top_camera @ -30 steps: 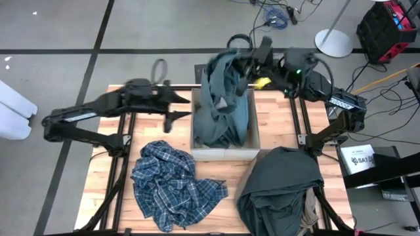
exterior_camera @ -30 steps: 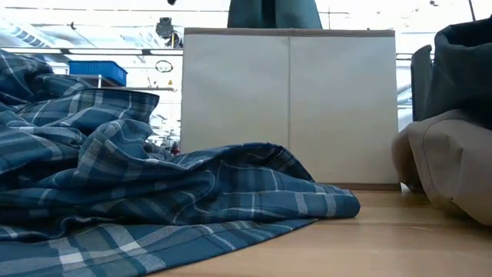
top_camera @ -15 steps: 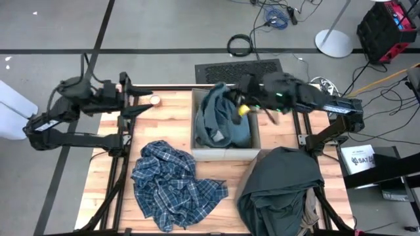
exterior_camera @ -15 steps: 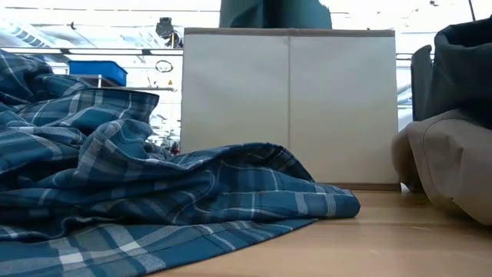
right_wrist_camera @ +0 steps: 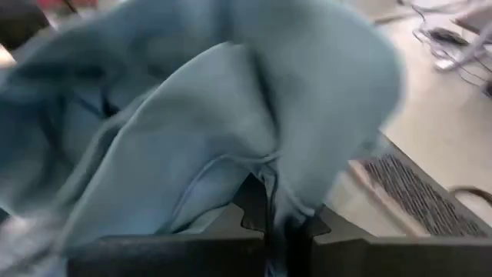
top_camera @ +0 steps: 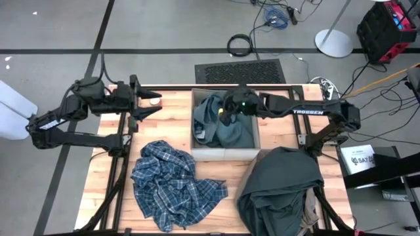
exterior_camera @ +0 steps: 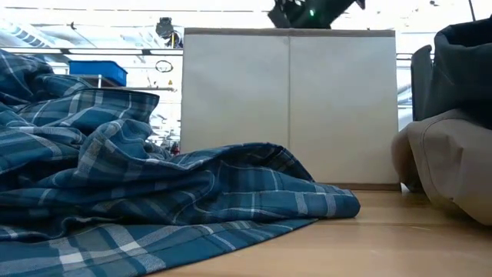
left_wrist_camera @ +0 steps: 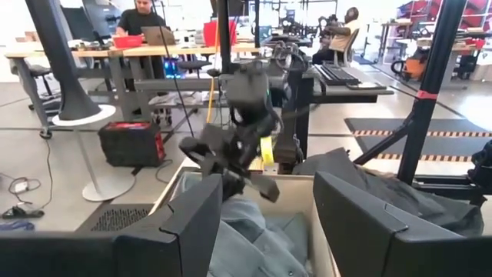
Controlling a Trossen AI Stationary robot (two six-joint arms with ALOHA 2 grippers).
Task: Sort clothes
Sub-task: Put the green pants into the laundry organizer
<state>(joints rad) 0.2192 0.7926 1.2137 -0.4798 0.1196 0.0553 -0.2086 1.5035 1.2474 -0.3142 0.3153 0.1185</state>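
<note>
My right gripper is to release the teal-green garment down inside the beige fabric box (top_camera: 230,124), behind the tall front side of the box.
The teal-green garment (top_camera: 226,131) lies bunched inside the beige fabric box (top_camera: 257,141) at the table's far middle. My right gripper (top_camera: 226,111) reaches into the box from the right, shut on that garment. Well to the left of the box, my left gripper (top_camera: 149,105) stands open and level with nothing between its fingers. The blue-and-white plaid garment (top_camera: 174,183) lies crumpled on the table in front of the box. The dark grey-green garment (top_camera: 279,180) is heaped at the near right over the khaki tan one (top_camera: 310,208). My right gripper pinches a fold of the teal-green garment (right_wrist_camera: 269,181) between its two shut fingers. It comes slanting down from the table's right side. The cloth bunches loosely around and ahead of the fingers, and its bulk rests in the box.
The box's tall front wall (exterior_camera: 288,108) stands between the plaid garment (exterior_camera: 154,200) and the far edge. Bare wood shows at the table's far left (top_camera: 164,121) and between the two heaps (top_camera: 233,170). A person sits at a desk (left_wrist_camera: 142,19) in the room beyond.
My right gripper has come down into the box with the teal-green garment. The garment hung tall above the box before and has now collapsed into it. My left gripper has drawn back from the box toward the table's left edge, still open.
</note>
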